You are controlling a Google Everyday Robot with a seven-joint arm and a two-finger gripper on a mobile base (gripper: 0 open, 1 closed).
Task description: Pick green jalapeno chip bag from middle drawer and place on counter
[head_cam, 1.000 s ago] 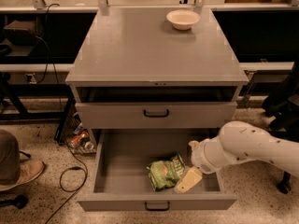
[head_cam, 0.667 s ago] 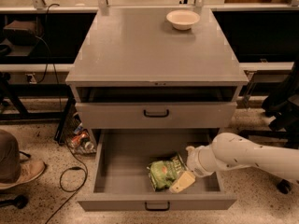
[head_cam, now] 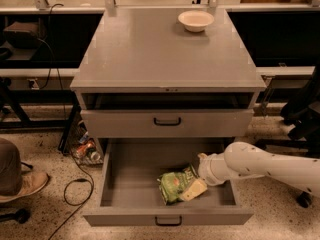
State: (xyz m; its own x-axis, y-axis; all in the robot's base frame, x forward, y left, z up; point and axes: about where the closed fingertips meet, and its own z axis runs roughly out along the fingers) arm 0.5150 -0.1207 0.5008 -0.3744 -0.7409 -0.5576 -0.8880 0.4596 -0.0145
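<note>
The green jalapeno chip bag is inside the open middle drawer. Next, my gripper closes on it by its side [head_cam: 193,179] nearest the white arm.
The green jalapeno chip bag [head_cam: 173,185] lies crinkled on the floor of the open middle drawer [head_cam: 130,176], right of centre and near the front wall. My gripper [head_cam: 194,188] reaches into the drawer from the right on a white arm [head_cam: 260,166] and rests against the bag's right side, partly over it. The counter [head_cam: 150,54] is the flat grey cabinet top above.
A cream round bowl [head_cam: 196,20] stands at the counter's back right. The upper handled drawer [head_cam: 167,121] is partly open just above the open one. A person's shoe [head_cam: 25,184] and cables lie on the floor to the left, with litter beside the cabinet [head_cam: 87,151].
My arm has moved a little to the left and lower in the drawer, bringing the gripper closer onto the bag's right side. The bag has stayed in place.
</note>
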